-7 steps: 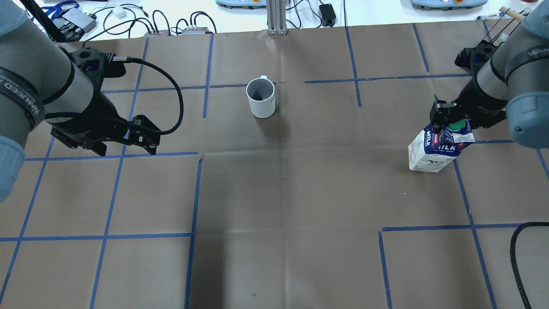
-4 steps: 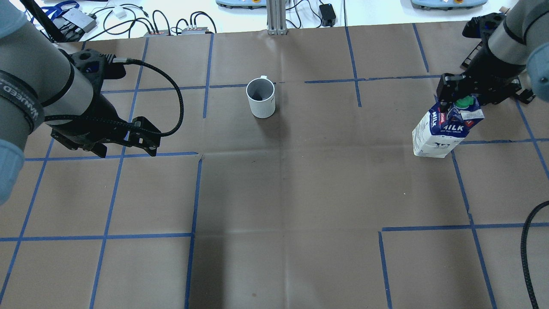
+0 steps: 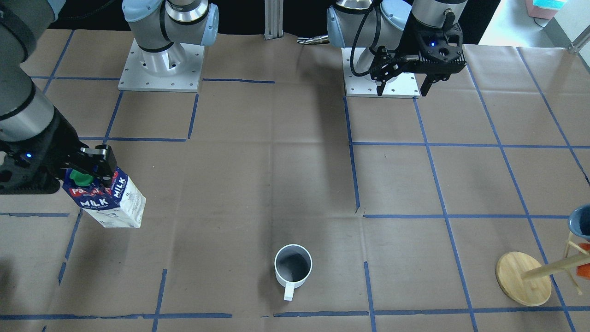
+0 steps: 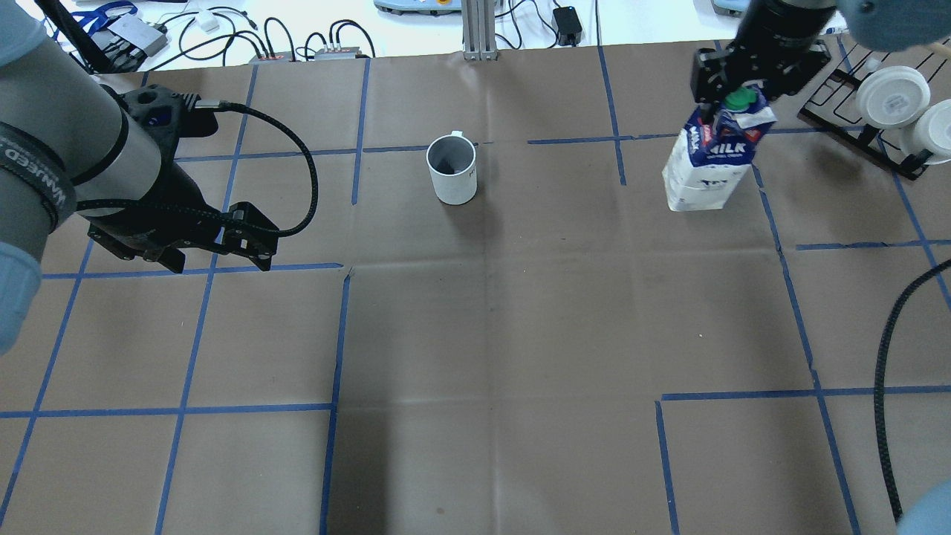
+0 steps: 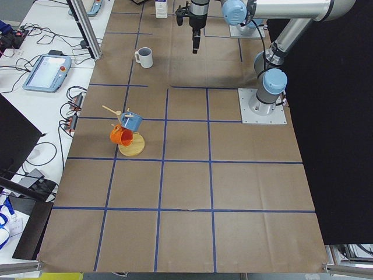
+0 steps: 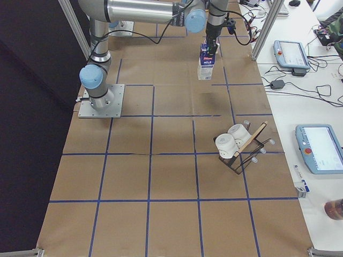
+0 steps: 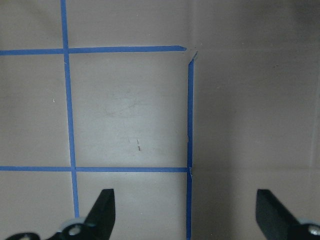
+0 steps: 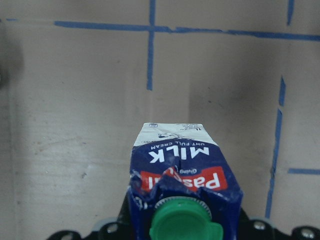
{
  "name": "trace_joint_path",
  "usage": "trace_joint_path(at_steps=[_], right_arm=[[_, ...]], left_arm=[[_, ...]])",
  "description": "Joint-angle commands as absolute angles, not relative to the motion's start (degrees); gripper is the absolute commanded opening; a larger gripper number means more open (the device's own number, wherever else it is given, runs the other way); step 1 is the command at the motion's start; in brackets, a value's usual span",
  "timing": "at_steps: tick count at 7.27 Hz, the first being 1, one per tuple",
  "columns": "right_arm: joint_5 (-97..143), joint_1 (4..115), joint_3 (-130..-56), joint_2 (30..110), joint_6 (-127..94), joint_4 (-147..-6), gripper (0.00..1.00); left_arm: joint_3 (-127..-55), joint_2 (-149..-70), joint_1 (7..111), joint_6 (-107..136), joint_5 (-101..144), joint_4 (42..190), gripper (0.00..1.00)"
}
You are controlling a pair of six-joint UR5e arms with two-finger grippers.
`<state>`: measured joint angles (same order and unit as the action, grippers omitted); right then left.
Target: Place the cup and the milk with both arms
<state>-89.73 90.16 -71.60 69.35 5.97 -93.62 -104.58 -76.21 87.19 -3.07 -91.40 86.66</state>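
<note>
The milk will go down on the brown table [image 3: 255,279] [image 8: 22,68] next to the white cup, set there by my right gripper.
The white cup [image 4: 452,169] stands upright on the brown table, handle pointing away from the robot; it also shows in the front view [image 3: 293,266]. My right gripper [image 4: 732,100] is shut on the gable top of the milk [image 4: 706,160], beside its green cap. The carton hangs slightly tilted above the table, right of the cup, and shows in the front view [image 3: 108,200] and the right wrist view [image 8: 180,165]. My left gripper [image 4: 219,261] is open and empty, well to the left of the cup; only bare table shows between its fingers [image 7: 102,210].
A black wire rack [image 4: 891,96] with white cups stands at the far right. A wooden mug tree [image 3: 523,279] with a blue and an orange cup stands at the table's left end. A black cable [image 4: 891,371] hangs at the right.
My right gripper has carried the milk away from the robot and leftward, toward the table's far middle. The left arm and the cup have stayed put.
</note>
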Motion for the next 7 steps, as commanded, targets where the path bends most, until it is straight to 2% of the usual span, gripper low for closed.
trace_joint_path(at_steps=[1, 3, 7], right_arm=[[-89.3, 99.2, -59.2, 58.14, -1.01, -93.6, 0.62], [-90.08, 104.04, -49.09, 49.43, -4.91, -93.34, 0.62], [-89.47, 105.12, -49.13, 45.89, -6.59, -93.08, 0.62]], left_arm=[[-104.5, -76.2, 87.19, -3.08, -91.41, 86.66, 1.0], [-104.5, -76.2, 87.19, -3.08, -91.41, 86.66, 1.0], [-104.59, -76.11, 87.19, -3.16, -91.41, 86.75, 1.0]])
